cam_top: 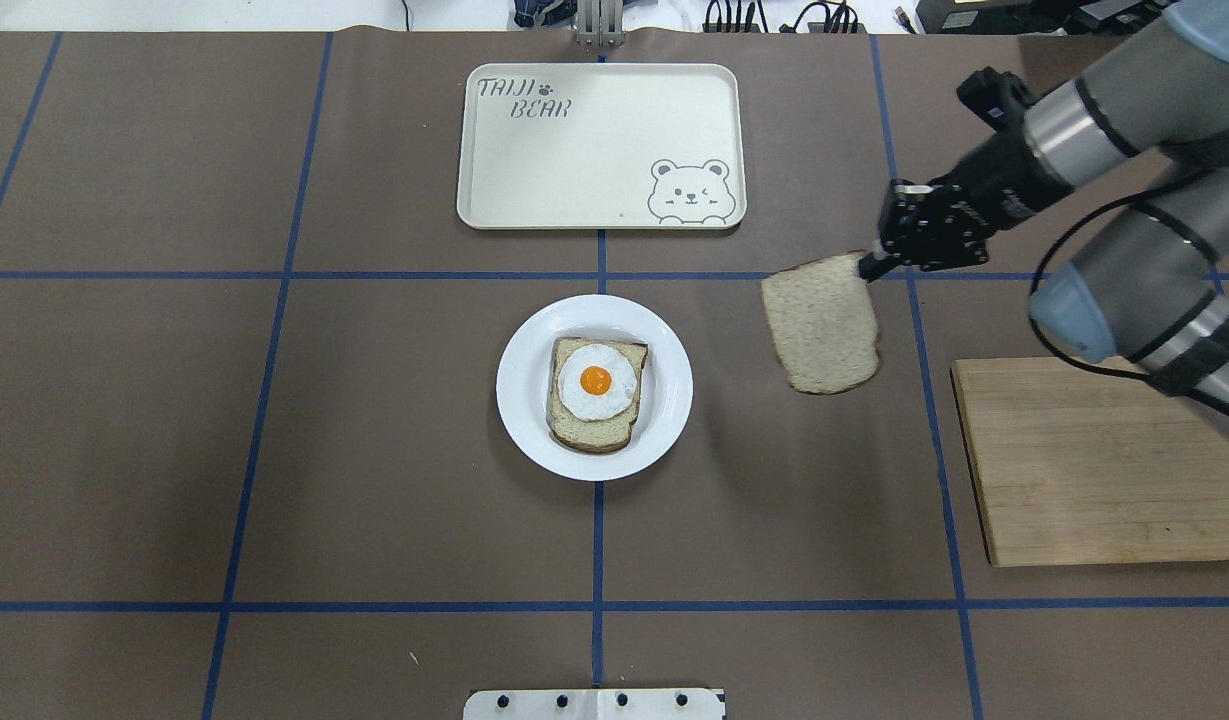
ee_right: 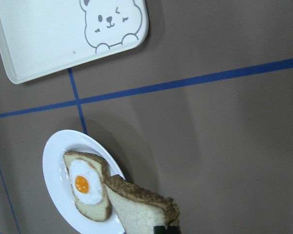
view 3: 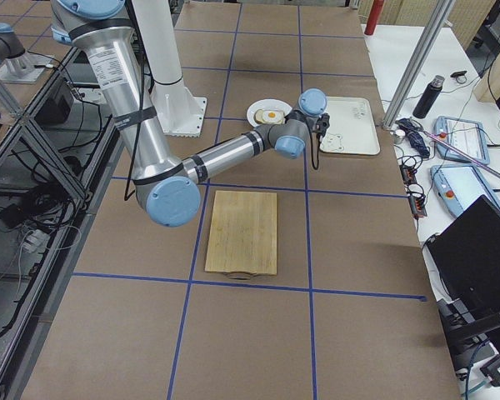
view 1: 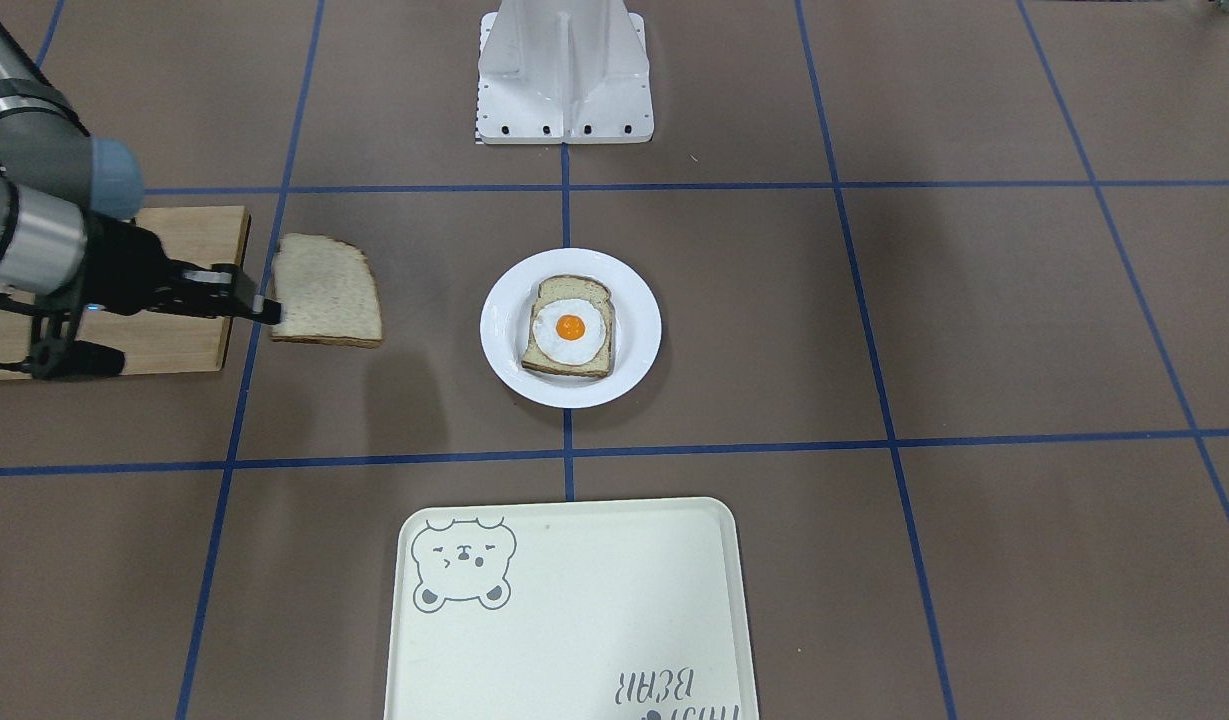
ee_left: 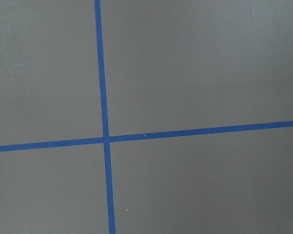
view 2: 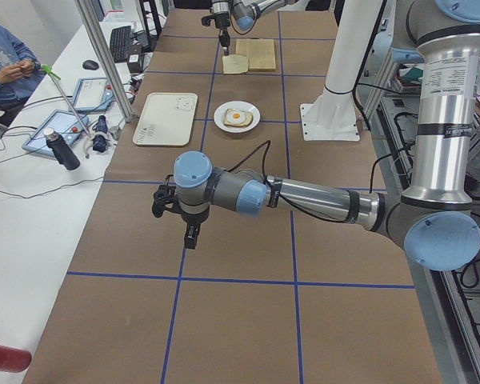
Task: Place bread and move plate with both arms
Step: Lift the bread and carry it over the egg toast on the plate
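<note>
The plain bread slice, held in the air between board and plate, will be let go by my right gripper on top of the fried egg (view 1: pixel 569 310) (ee_right: pixel 87 184) on the small white plate.
My right gripper (cam_top: pixel 869 266) is shut on one edge of the plain bread slice (cam_top: pixel 822 322) and holds it in the air between the wooden board and the plate. It also shows in the front view, gripper (view 1: pixel 270 310) and bread (view 1: pixel 326 292). The small white plate (cam_top: pixel 519 392) sits at the table's middle and carries another slice topped with a fried egg (cam_top: pixel 596 390). In the right wrist view the held bread (ee_right: pixel 139 209) hangs just right of the plate (ee_right: pixel 53 165). My left gripper (view 2: pixel 190 236) hovers over bare table far from the plate; I cannot tell whether it is open.
A cream tray with a bear drawing (cam_top: pixel 574 150) lies beyond the plate. A wooden cutting board (cam_top: pixel 1094 470) lies on my right side. The white robot base (view 1: pixel 564 70) stands at the near edge. Blue tape lines cross the brown table.
</note>
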